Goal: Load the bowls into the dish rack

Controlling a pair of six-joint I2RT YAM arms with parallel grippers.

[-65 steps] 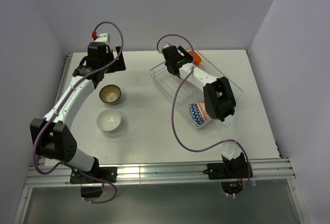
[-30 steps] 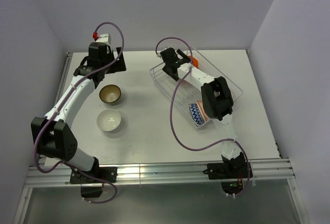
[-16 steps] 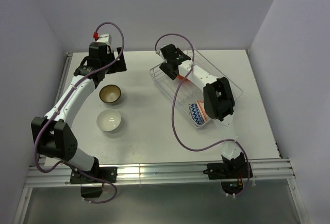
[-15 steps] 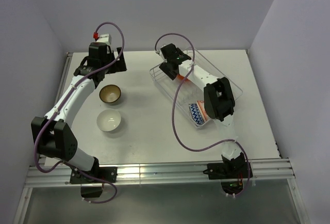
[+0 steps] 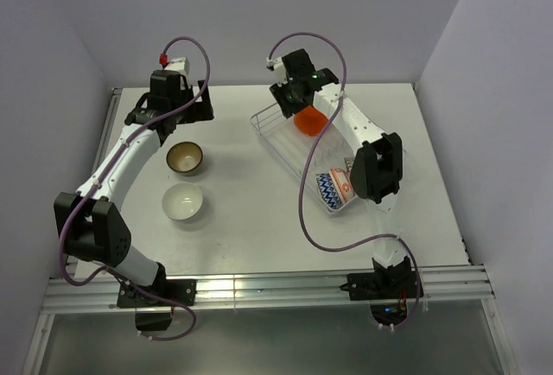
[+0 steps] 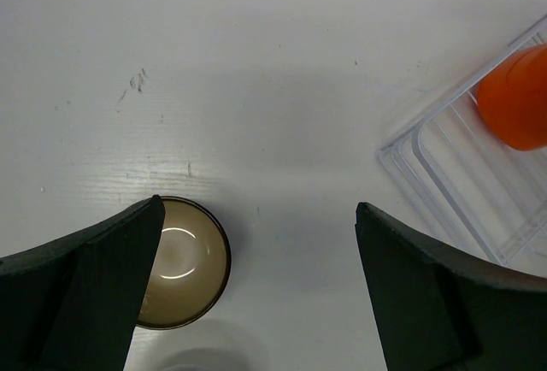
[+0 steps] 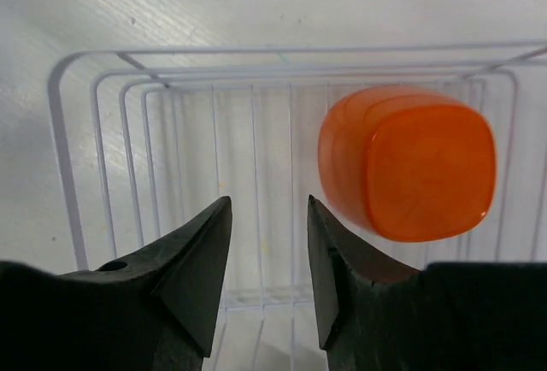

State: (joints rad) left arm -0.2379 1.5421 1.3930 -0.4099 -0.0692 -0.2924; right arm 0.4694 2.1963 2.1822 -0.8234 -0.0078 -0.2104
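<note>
My left gripper should grip the rim of the dark brown bowl (image 5: 168, 162) on the side away from the dish rack.
The dish rack (image 5: 270, 129) stands on a clear tray at the right. An orange-red bowl (image 5: 309, 120) lies in its far end, its base turned up toward the right wrist camera (image 7: 410, 161). My right gripper (image 5: 294, 98) hangs above the rack (image 7: 102, 149), left of that bowl and off it. Its jaws (image 7: 268, 202) are drawn in to a narrow gap with nothing between them. A blue zigzag bowl (image 5: 328, 190) stands in the rack's near end. A dark brown bowl (image 5: 185, 158) and a white bowl (image 5: 183, 202) sit on the table. My left gripper (image 5: 194, 107) hovers wide open (image 6: 258, 206) above the table, behind the brown bowl (image 6: 175, 260).
An orange patterned bowl (image 5: 347, 187) stands beside the zigzag one, partly behind my right forearm. The tray's clear corner (image 6: 453, 183) and the orange-red bowl (image 6: 517, 97) show at the right of the left wrist view. Walls enclose the table on three sides.
My right gripper has lifted up and back out of the rack, leaving the orange-red bowl lying there, and its jaws have narrowed. The left arm has barely moved.
</note>
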